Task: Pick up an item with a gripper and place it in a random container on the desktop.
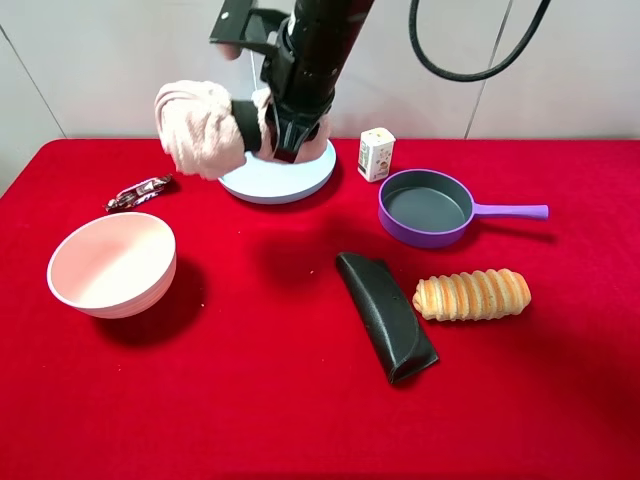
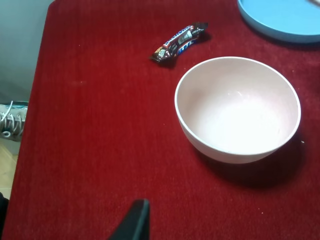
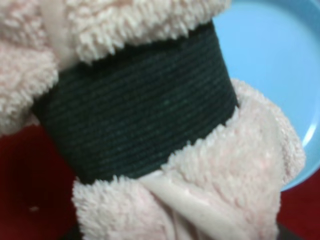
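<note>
The pink towel, still in the air over the plate's edge, will be let go by my right gripper across the middle of the light blue plate (image 1: 266, 158) that is beside the white box.
My right gripper (image 1: 283, 138) is shut on the pink part of the rolled pale pink fluffy towel (image 1: 200, 125), to the right of its dark middle band. It holds the towel in the air over the left edge of the light blue plate (image 1: 290, 180) at the back of the red desktop (image 1: 250, 410). In the right wrist view the towel (image 3: 125, 20) and its band (image 3: 135, 115) fill the frame, with the plate (image 3: 270, 60) behind and no fingers showing. Only one black fingertip (image 2: 137, 220) of my left gripper shows, at the bottom of the left wrist view, high over the red desktop.
A pale pink bowl (image 1: 112, 262) sits front left and also shows in the left wrist view (image 2: 237, 110), with a candy bar (image 1: 140, 191) behind it. A white box (image 1: 376, 153), purple pan (image 1: 425, 207), black pouch (image 1: 385, 315) and bread roll (image 1: 472, 294) lie right.
</note>
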Robot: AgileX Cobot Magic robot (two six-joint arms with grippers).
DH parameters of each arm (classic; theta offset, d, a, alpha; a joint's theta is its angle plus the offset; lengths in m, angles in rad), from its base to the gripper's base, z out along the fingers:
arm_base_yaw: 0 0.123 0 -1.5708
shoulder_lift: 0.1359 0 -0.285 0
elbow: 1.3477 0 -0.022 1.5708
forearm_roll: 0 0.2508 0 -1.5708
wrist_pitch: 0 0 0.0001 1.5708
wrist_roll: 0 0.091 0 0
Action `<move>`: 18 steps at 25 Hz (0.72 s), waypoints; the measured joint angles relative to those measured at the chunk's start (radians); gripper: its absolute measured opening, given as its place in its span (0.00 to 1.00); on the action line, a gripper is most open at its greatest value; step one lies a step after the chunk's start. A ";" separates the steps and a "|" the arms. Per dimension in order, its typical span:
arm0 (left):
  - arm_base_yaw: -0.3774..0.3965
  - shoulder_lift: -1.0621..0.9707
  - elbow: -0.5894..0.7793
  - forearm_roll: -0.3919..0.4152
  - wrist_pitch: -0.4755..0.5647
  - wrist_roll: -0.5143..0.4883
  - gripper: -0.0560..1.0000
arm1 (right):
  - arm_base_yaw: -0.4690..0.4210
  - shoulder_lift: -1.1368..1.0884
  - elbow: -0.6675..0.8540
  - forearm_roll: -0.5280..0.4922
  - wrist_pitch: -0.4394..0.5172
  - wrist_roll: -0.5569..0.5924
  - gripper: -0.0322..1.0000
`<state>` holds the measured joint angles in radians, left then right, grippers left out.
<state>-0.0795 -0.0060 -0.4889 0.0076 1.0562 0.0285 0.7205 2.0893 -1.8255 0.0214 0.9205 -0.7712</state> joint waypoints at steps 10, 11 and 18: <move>0.000 0.000 0.000 0.000 0.000 0.000 0.99 | -0.079 0.087 -0.014 0.006 -0.179 -0.037 0.31; 0.000 0.000 0.000 0.000 0.000 0.000 0.99 | -0.082 0.099 -0.029 0.007 -0.188 -0.037 0.31; 0.000 0.000 0.000 0.000 0.000 0.000 0.99 | -0.105 0.233 -0.181 0.036 -0.225 -0.037 0.31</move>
<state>-0.0795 -0.0060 -0.4889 0.0076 1.0562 0.0285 0.6158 2.3219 -2.0065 0.0574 0.6958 -0.8080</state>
